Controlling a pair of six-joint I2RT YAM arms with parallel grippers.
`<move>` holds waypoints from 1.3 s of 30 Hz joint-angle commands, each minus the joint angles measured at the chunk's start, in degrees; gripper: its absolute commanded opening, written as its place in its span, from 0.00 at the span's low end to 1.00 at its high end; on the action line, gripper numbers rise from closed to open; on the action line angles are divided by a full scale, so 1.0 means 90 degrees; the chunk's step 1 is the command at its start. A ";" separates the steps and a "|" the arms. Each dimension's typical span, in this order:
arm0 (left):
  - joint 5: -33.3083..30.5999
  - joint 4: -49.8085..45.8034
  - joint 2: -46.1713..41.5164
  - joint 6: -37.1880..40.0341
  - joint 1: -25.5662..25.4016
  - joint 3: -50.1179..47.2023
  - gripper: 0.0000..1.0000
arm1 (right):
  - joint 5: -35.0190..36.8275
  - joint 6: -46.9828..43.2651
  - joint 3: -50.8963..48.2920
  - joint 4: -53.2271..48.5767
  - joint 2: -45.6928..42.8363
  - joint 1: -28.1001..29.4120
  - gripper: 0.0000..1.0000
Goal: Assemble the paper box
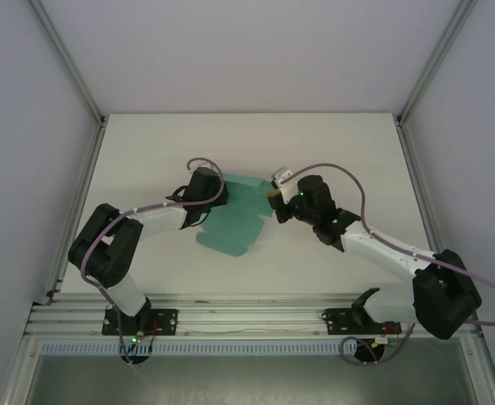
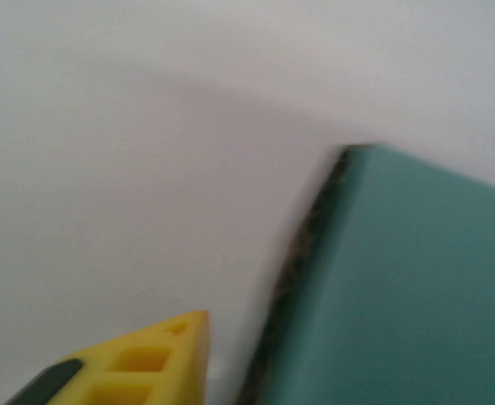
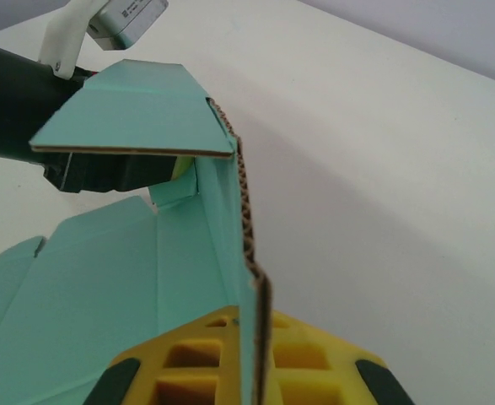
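Observation:
The paper box's panel slants away from the finger of my left gripper, so next my left gripper opens, straightens up and pinches the box's side at the box's far corner (image 1: 226, 178).
The paper box (image 1: 237, 221) is a teal-green card blank, partly folded, lying mid-table between the two arms. My right gripper (image 3: 256, 359) is shut on the brown corrugated edge of an upright side wall (image 3: 249, 228), one yellow finger on each side of it. From the top it sits at the blank's right edge (image 1: 274, 201). My left gripper (image 1: 220, 191) is at the blank's far-left corner, under a raised flap (image 3: 133, 110). In the left wrist view one yellow finger (image 2: 158, 359) stands a small gap away from a teal panel (image 2: 416, 287); the other finger is hidden.
The white table (image 1: 146, 152) is walled by grey panels and aluminium posts (image 1: 66, 59). A metal rail (image 1: 247, 316) runs along the near edge by the arm bases. Open tabletop lies behind the blank and to both sides.

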 commanded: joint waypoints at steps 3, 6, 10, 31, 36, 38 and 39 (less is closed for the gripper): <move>0.0204 0.0251 -0.0297 0.0502 0.0428 -0.0612 0.45 | -0.0037 -0.0033 0.0012 0.0262 0.0106 -0.0123 0.00; 0.0851 0.0679 -0.0454 0.0636 0.0444 -0.0807 0.54 | -0.0154 -0.0004 0.0049 0.0199 0.0231 -0.0167 0.00; 0.1269 0.1116 -0.0603 0.0728 0.0444 -0.0953 0.62 | -0.0199 -0.0004 0.0069 0.0195 0.0353 -0.0189 0.00; 0.1054 0.1156 0.0468 0.0892 0.0459 -0.0330 0.32 | -0.0350 0.0143 0.0036 0.0221 0.0517 -0.0251 0.00; 0.0845 0.0919 0.0690 0.1087 0.0423 -0.0173 0.07 | -0.0238 0.0195 -0.0006 0.0222 0.0534 -0.0277 0.05; 0.0968 0.1014 0.0717 0.1116 0.0443 -0.0198 0.00 | -0.0010 0.0353 -0.0037 0.0371 0.0537 -0.0283 0.14; 0.1013 0.1088 0.0727 0.1134 0.0435 -0.0233 0.00 | 0.0190 0.0459 -0.0060 0.0462 0.0532 -0.0288 0.18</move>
